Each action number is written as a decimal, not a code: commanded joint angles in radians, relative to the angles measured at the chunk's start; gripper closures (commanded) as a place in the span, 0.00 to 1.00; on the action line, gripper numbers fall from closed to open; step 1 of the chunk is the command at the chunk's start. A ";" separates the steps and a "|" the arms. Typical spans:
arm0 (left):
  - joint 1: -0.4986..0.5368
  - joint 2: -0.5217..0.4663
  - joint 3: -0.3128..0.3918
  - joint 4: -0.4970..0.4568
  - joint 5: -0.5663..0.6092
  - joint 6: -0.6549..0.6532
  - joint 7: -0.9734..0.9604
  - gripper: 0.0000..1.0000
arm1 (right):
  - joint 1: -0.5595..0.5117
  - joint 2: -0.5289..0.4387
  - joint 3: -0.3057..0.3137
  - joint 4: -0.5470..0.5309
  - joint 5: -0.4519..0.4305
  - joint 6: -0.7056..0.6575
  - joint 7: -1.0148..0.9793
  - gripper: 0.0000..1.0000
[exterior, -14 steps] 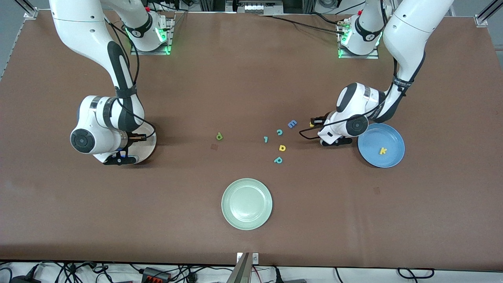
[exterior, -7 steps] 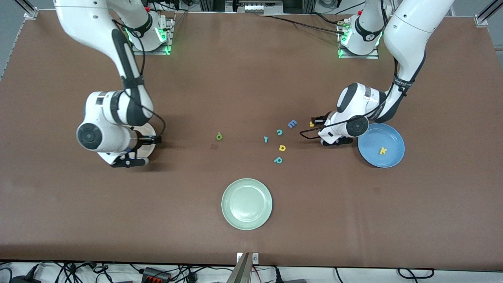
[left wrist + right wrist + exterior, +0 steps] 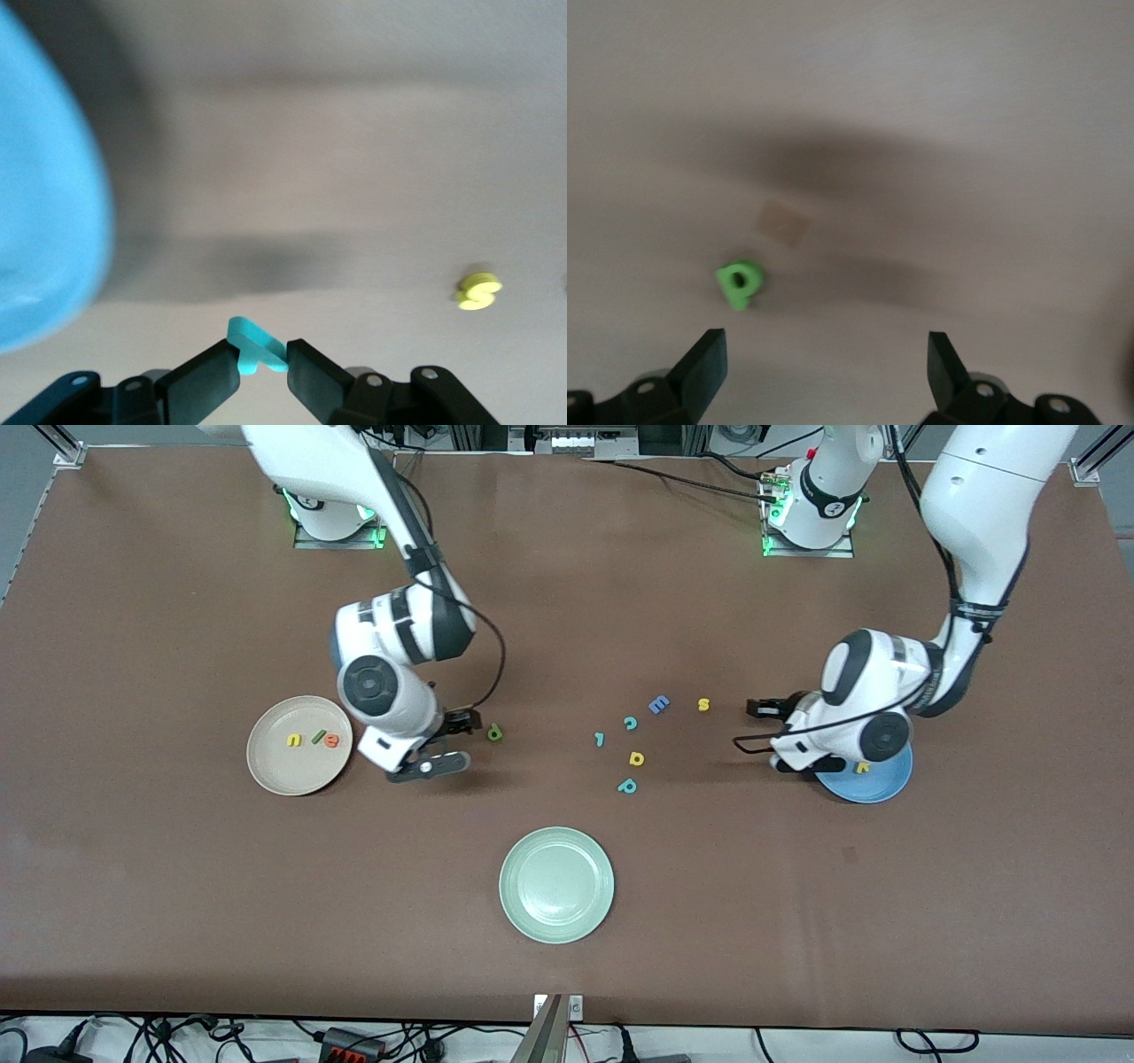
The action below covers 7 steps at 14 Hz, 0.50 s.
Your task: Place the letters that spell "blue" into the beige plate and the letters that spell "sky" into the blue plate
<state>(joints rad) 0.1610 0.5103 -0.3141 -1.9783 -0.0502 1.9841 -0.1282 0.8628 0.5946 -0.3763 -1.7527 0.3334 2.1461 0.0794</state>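
My right gripper is to close next across the round part of the green b [image 3: 495,732] [image 3: 741,280], because that letter is still missing from the beige plate.
The beige plate [image 3: 266,766] holds a yellow u [image 3: 293,740], a green l [image 3: 314,737] and an orange e [image 3: 331,739]. My right gripper [image 3: 461,723] [image 3: 824,363] hangs open just beside the green b [image 3: 494,732] [image 3: 740,283], with nothing between its fingers. My left gripper [image 3: 760,707] [image 3: 263,367] is shut on the teal y [image 3: 257,348], over the table between the yellow s [image 3: 703,704] [image 3: 479,291] and the blue plate [image 3: 877,788] [image 3: 44,221]. The left hand hides most of that plate; part of the yellow k [image 3: 861,766] shows in it.
Between the two grippers lie a blue E [image 3: 658,705], a teal c [image 3: 630,723], a teal l [image 3: 600,739], another yellow letter [image 3: 636,758] and a teal p [image 3: 627,786]. A pale green plate [image 3: 556,884] stands nearer the front camera.
My right arm swung from over the beige plate to the green b, uncovering the plate's letters. My left gripper drew back from the yellow s toward the blue plate, still shut.
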 commanded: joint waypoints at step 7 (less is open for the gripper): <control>0.203 0.103 -0.007 0.196 0.262 -0.083 0.275 0.18 | 0.110 0.111 -0.012 0.012 0.016 0.167 -0.006 0.00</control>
<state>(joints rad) 0.3519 0.5565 -0.3099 -1.8264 0.1966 1.9196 0.1206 0.9495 0.6788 -0.3761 -1.7525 0.3334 2.2727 0.0799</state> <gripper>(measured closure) 0.683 0.000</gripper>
